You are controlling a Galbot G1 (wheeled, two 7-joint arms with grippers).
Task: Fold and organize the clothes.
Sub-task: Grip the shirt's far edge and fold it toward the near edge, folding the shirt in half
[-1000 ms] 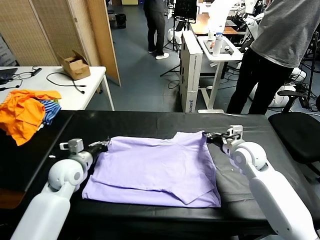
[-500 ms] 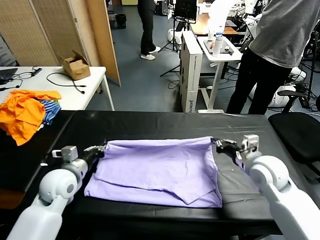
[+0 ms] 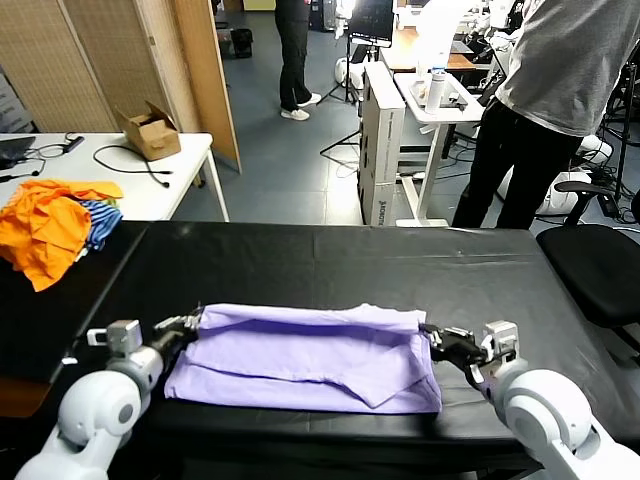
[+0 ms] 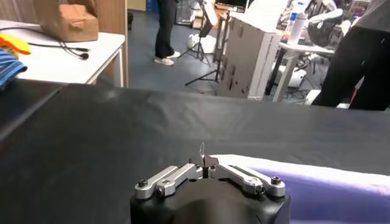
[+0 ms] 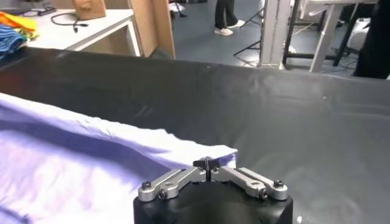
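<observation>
The shirt's near corner sticks out past the shirt's far corner [image 3: 204, 316] at my left gripper, so I need to put the shirt's edge down, retake the far corner and square the shirt's end.
The clothes are one pale lavender T-shirt [image 3: 300, 355], lying as a folded band across the near part of the black table [image 3: 330, 260]. My left gripper [image 3: 190, 322] is shut on the shirt's upper-layer left corner. My right gripper [image 3: 430, 336] is shut on the matching right corner. In the left wrist view the left gripper [image 4: 204, 163] has its jaws together on a thin edge of cloth, and the shirt [image 4: 317, 182] stretches away to one side. The right wrist view shows the right gripper [image 5: 207, 164] pinching the shirt [image 5: 91, 158] at its corner.
An orange and blue-striped heap of garments [image 3: 50, 225] lies at the far left. Behind it stands a white table with a cardboard box [image 3: 150, 130]. A person [image 3: 560, 110] stands beyond the table's far right, beside a black chair [image 3: 600, 270].
Both grippers have drawn the shirt's far edge toward me, keeping hold of the corners. The top layer now lies over the bottom one, so the shirt looks narrower front to back.
</observation>
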